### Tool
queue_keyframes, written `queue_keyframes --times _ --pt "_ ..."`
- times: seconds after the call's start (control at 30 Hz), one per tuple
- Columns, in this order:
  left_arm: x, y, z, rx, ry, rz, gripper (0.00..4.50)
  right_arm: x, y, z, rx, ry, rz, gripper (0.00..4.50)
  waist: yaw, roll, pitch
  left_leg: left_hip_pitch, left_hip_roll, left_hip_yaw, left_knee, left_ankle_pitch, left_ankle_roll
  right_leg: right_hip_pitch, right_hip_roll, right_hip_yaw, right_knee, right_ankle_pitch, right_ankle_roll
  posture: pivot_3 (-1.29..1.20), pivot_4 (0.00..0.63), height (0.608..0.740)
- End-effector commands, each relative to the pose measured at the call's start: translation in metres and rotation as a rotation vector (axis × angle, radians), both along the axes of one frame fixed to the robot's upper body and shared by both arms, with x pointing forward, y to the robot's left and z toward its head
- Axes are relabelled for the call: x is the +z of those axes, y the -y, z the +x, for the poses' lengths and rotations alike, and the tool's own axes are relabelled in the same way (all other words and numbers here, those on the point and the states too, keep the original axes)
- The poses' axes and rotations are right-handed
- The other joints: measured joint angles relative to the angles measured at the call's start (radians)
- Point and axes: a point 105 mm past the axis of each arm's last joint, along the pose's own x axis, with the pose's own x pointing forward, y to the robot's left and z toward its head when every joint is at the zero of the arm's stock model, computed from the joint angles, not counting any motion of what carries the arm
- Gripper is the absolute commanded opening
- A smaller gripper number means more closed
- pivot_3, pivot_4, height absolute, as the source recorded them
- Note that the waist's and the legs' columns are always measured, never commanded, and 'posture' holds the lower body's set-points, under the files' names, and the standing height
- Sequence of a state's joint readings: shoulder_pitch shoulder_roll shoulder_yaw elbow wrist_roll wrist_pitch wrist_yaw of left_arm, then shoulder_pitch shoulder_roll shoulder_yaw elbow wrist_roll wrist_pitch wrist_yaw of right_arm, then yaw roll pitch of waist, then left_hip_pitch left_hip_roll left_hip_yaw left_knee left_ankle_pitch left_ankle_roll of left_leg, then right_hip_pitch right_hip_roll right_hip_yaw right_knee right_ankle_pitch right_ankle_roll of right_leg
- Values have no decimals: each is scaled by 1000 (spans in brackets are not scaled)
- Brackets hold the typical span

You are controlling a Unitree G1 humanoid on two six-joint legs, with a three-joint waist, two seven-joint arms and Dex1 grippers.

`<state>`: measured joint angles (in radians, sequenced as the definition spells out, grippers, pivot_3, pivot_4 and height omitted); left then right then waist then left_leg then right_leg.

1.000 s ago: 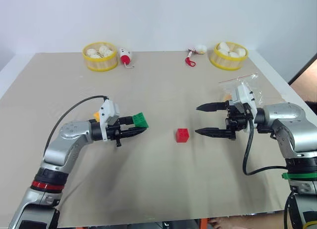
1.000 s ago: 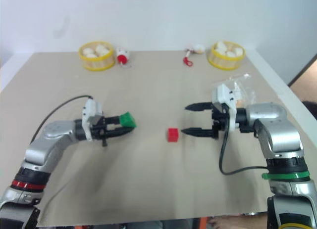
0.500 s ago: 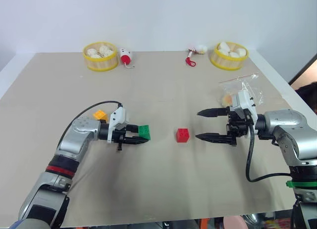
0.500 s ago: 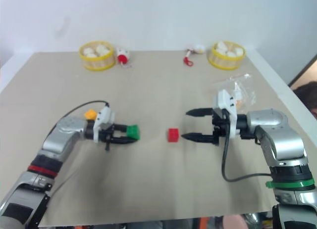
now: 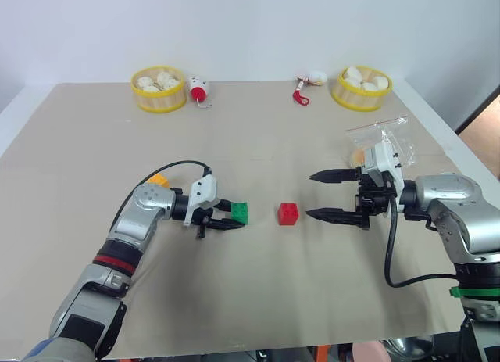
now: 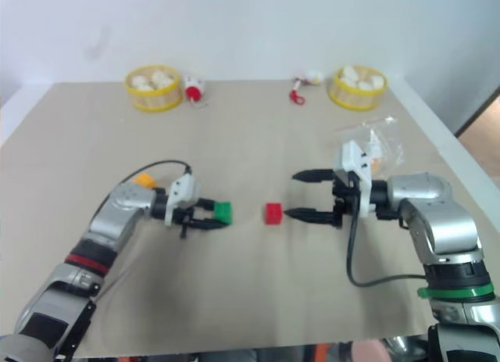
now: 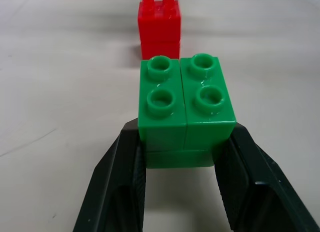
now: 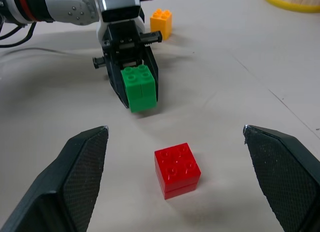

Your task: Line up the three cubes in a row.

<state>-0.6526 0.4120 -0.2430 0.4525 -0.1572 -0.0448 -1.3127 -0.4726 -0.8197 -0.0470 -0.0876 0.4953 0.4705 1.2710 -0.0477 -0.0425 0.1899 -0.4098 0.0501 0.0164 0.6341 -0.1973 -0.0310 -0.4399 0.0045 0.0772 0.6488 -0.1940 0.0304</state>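
The green cube will go down on the table (image 5: 248, 214) just short of the red cube, from my left gripper.
My left gripper (image 5: 236, 216) is shut on the green cube (image 5: 239, 213), studs up, low over the table. I cannot tell whether the cube touches the surface. The red cube (image 5: 287, 213) sits on the table a short gap to the green one's right and also lies just beyond the green cube (image 7: 185, 106) in the left wrist view. The yellow-orange cube (image 5: 158, 179) lies behind my left forearm. Right of the red cube, my right gripper (image 5: 311, 195) stands wide open and empty, pointing at it. In the right wrist view, the red cube (image 8: 176, 169) lies between that gripper's fingers (image 8: 80, 177).
Two yellow baskets (image 5: 158, 92) (image 5: 360, 88) of white balls stand at the table's far edge, with small red-and-white toys (image 5: 198, 89) (image 5: 306, 84) beside them. A clear plastic bag (image 5: 379, 139) lies behind my right gripper. Bare table (image 5: 258, 292) stretches in front of the cubes.
My left gripper has carried the green cube down and to the right, close to the red cube. The right gripper has stayed put and open.
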Motion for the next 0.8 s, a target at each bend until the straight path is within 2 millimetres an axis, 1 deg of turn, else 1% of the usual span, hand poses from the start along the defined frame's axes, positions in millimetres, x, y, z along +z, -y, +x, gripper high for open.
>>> queue_keyframes --times 0.03,0.37,0.63,0.8 --pt "6 4 6 5 56 12 1351 11 -2 -1 16 50 14 4500 0 0 0 0 0 0 0 0 0 0 0 0 0 0 0 0 150 740" --pt "0 8 7 -1 44 19 1351 8 0 -3 11 43 5 4500 0 0 0 0 0 0 0 0 0 0 0 0 0 0 1 0 150 740" --pt "2 18 5 -16 -4 -14 1351 8 1 -1 6 48 4 4500 0 0 0 0 0 0 0 0 0 0 0 0 0 0 1 0 150 740" --pt "-2 18 6 -11 -10 1 1351 8 1 0 8 51 4 4500 0 0 0 0 0 0 0 0 0 0 0 0 0 0 1 0 150 740"
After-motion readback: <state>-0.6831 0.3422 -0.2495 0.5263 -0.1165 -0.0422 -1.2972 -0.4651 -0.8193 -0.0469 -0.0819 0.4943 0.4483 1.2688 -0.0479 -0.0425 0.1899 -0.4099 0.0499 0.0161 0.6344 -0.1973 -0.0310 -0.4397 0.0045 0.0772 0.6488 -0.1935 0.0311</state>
